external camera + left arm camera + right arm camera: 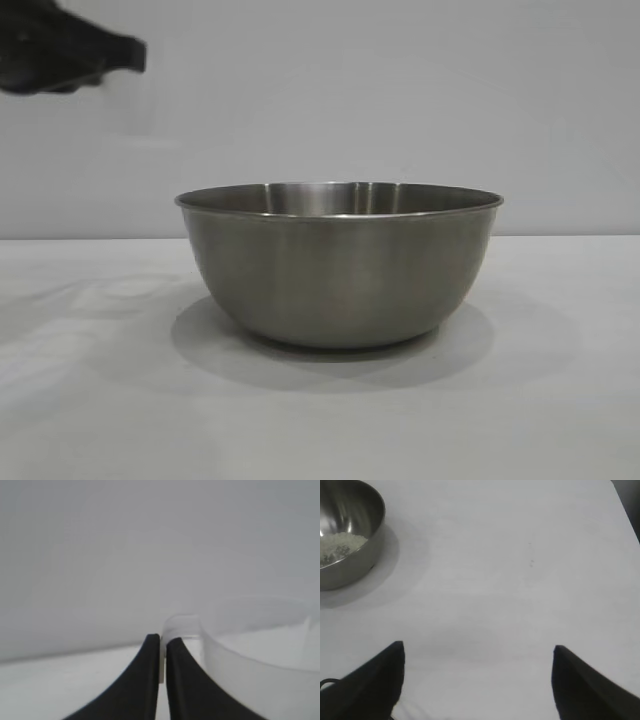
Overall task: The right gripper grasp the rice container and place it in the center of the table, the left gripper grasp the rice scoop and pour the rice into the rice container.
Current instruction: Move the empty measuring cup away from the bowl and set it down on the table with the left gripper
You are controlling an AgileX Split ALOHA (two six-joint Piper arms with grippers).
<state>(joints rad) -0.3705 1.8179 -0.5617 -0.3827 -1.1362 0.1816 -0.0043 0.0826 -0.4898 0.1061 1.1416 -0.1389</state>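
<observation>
The robot's left gripper needs to release the rice scoop, now held high away from the bowl, on the bare white table [106, 303] beside the rice container, on that left gripper's side.
The rice container [340, 270], a large steel bowl, stands on the white table [90, 410] in the middle of the exterior view. In the right wrist view it [378, 527] sits far off, with rice [340, 542] lying in its bottom. My left gripper [163, 642] is shut on the small side handle of the translucent rice scoop [250, 645]. In the exterior view the left gripper [125, 55] is high at the upper left, away from the bowl. My right gripper [477, 652] is open and empty above bare table.
The table's far corner and a dark gap beyond it [632, 500] show in the right wrist view. A plain pale wall [400, 90] stands behind the table.
</observation>
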